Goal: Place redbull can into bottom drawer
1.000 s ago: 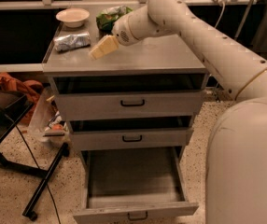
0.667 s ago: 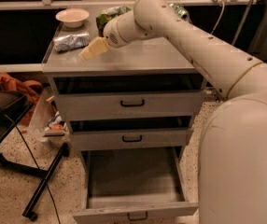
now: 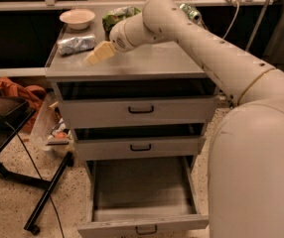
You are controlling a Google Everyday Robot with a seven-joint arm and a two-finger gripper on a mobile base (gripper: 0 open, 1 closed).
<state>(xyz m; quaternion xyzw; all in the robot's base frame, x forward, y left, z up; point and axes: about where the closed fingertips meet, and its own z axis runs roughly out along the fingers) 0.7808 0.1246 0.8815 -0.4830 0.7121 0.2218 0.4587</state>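
Observation:
The robot's gripper should next go to the redbull can's end (image 3: pixel 90 42) nearest the green foil bag and close there.
The redbull can (image 3: pixel 76 43), silver and blue, lies on its side at the left of the grey cabinet top (image 3: pixel 152 63). My gripper (image 3: pixel 96 55) hangs just above the top, right of the can and a little nearer the front edge, a small gap away from it. It holds nothing that I can see. The bottom drawer (image 3: pixel 142 222) is pulled out towards me near the floor, and its flat grey floor (image 3: pixel 141 187) is bare. My arm reaches in from the right across the cabinet top.
A white bowl (image 3: pixel 77 18) stands at the back left of the top. A green foil bag (image 3: pixel 115 17) and a green can (image 3: pixel 189 12) are at the back. The two upper drawers (image 3: pixel 141 110) have their fronts in. A black stand (image 3: pixel 18 133) and orange cloth (image 3: pixel 16 90) are on the floor at the left.
My arm has swung left across the cabinet top, bringing the gripper closer to the lying can. The can, the bowl and the drawers have not moved.

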